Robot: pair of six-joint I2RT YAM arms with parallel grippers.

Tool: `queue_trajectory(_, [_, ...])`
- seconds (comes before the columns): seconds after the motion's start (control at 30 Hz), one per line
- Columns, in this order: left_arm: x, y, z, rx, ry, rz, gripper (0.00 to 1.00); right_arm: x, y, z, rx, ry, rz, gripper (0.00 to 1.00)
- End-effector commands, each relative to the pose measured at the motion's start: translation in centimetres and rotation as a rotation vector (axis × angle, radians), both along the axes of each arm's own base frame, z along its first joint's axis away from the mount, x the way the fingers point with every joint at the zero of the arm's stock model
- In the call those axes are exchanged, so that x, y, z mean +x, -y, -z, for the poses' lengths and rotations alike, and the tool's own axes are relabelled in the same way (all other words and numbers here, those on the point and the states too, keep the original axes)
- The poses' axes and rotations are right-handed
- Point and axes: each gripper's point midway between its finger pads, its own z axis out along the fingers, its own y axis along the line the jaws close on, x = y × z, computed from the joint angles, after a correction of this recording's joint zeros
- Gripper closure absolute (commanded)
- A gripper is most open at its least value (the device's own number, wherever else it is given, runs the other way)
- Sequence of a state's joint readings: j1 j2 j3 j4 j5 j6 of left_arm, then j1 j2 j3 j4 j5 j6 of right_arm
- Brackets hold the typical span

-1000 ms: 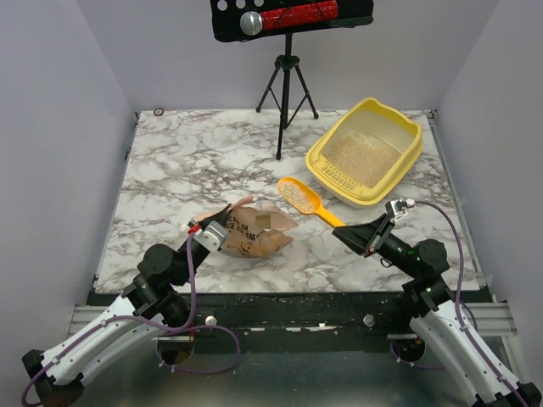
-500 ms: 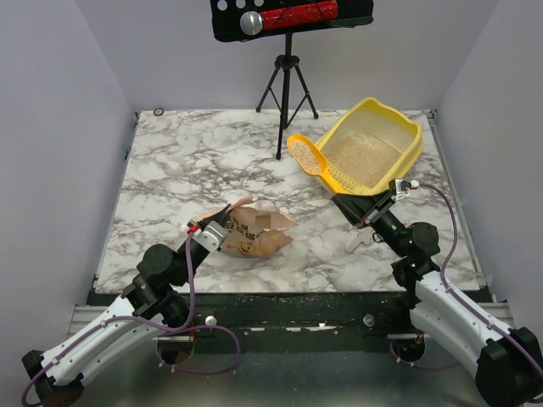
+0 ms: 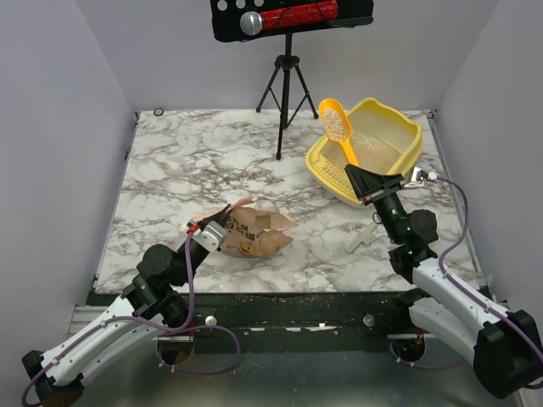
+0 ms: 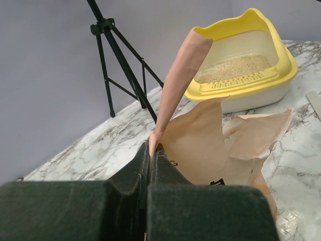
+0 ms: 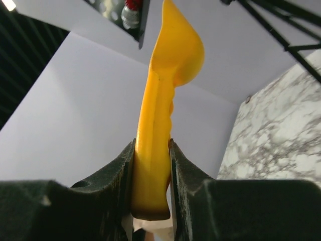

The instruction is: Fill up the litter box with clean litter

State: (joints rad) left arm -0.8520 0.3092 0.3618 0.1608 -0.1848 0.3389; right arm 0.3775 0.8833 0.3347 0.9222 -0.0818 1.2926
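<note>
The robot's right gripper will release the scoop on the marble table [image 3: 307, 191], between the paper bag and the litter box.
The yellow litter box [image 3: 409, 127] sits at the back right of the marble table and holds beige clean litter [image 3: 371, 154]; it also shows in the left wrist view [image 4: 281, 68] with litter [image 4: 235, 68] inside. My right gripper [image 3: 363, 180] is shut on the handle of a yellow-orange scoop [image 3: 337, 125], raised over the box's left rim with litter in its bowl. The right wrist view shows the scoop [image 5: 165, 100] pinched between my fingers [image 5: 118, 170]. My left gripper [image 3: 212, 234] is shut on the edge of the tan paper bag [image 3: 254, 231], seen close up in the left wrist view [image 4: 200, 140].
A black tripod [image 3: 286, 89] stands at the back centre, left of the litter box, under a black bar with a red microphone [image 3: 293, 15]. A small pale scrap [image 3: 358, 240] lies on the table near my right arm. Grey walls close in both sides.
My right gripper has carried the loaded scoop from near the bag, swung it back and right, and raised it above the litter box's rim. The left arm has not moved.
</note>
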Motion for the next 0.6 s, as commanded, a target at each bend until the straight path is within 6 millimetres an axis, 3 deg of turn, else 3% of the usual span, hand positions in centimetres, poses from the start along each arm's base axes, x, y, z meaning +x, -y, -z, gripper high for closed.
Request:
queue_trajectory(0.0, [-0.7, -1.5, -5.7, -0.162, 0.117, -0.023, 1.00, 2.5, 3.2, -1.0, -0.051, -0.008, 0.236, 1.00])
queue_trajectory(0.27, [-0.8, -1.5, -5.9, -0.173, 0.112, -0.019, 1.00, 5.7, 7.7, 3.7, -0.188, -0.215, 0.499, 1.00])
queue_trajectory(0.57, [-0.5, -1.6, -5.7, -0.168, 0.098, -0.033, 1.00, 8.3, 9.6, 10.2, -0.358, -0.491, 0.575, 1.00])
